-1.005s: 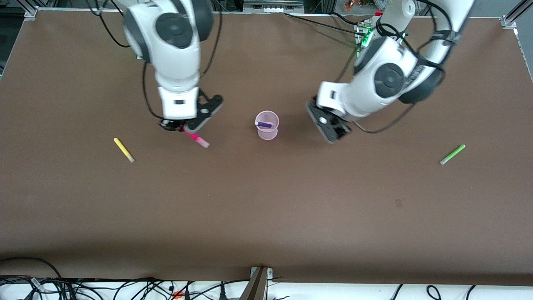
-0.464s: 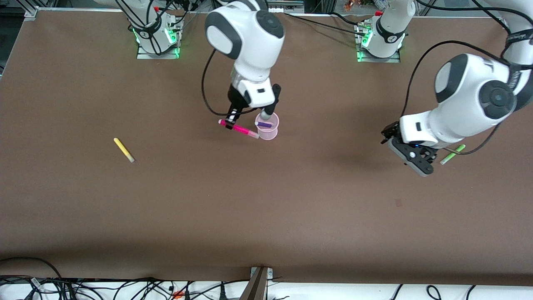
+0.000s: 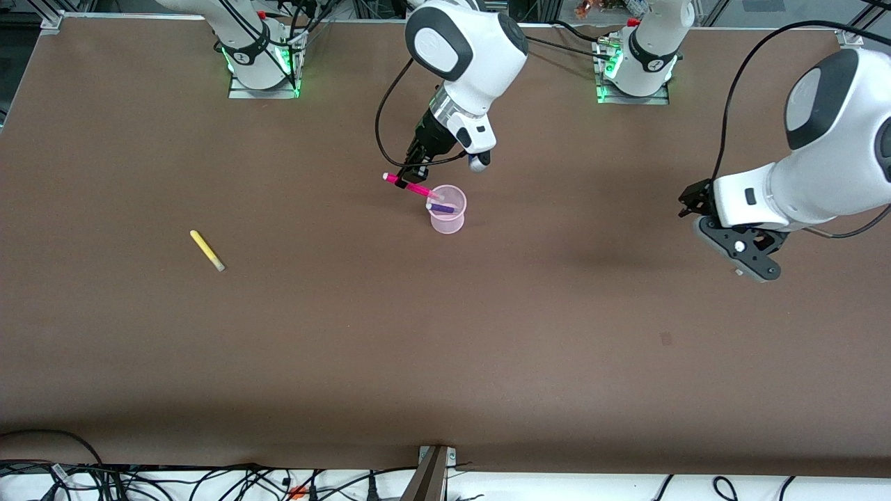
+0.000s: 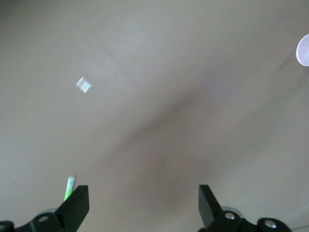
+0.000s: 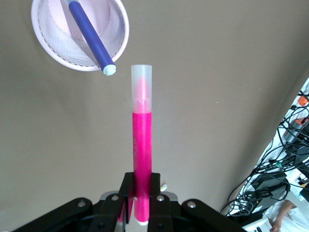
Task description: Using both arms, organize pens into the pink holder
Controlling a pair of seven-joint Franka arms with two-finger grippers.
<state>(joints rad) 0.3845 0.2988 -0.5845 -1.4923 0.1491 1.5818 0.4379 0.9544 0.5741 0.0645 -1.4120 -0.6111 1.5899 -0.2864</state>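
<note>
I should release the magenta-pink pen from my right gripper inside the pink holder (image 3: pixel 440 205) (image 5: pixel 79 41), beside the dark purple pen.
The pink holder (image 3: pixel 446 217) stands mid-table with the dark purple pen (image 3: pixel 441 207) leaning in it. My right gripper (image 3: pixel 407 175) is shut on the magenta-pink pen (image 3: pixel 413 186), held tilted in the air with its pale tip at the holder's rim. The right wrist view shows this pen (image 5: pixel 142 145) in the gripper (image 5: pixel 141 193), next to the holder (image 5: pixel 121 41) and the purple pen (image 5: pixel 88 34). The yellow pen (image 3: pixel 207 250) lies toward the right arm's end. My left gripper (image 3: pixel 750 256) is open over the lime green pen (image 4: pixel 69 188), which it hides in the front view.
The arm bases (image 3: pixel 262 66) (image 3: pixel 635 66) stand at the table's edge farthest from the front camera. Cables (image 3: pixel 209 483) run below the nearest edge. The left wrist view shows open fingers (image 4: pixel 77 203), bare brown table between them, and the holder (image 4: pixel 304 50) at the frame's edge.
The right arm carried the magenta pen from the right arm's end up to the holder's rim. The left arm swung from beside the holder out over the green pen.
</note>
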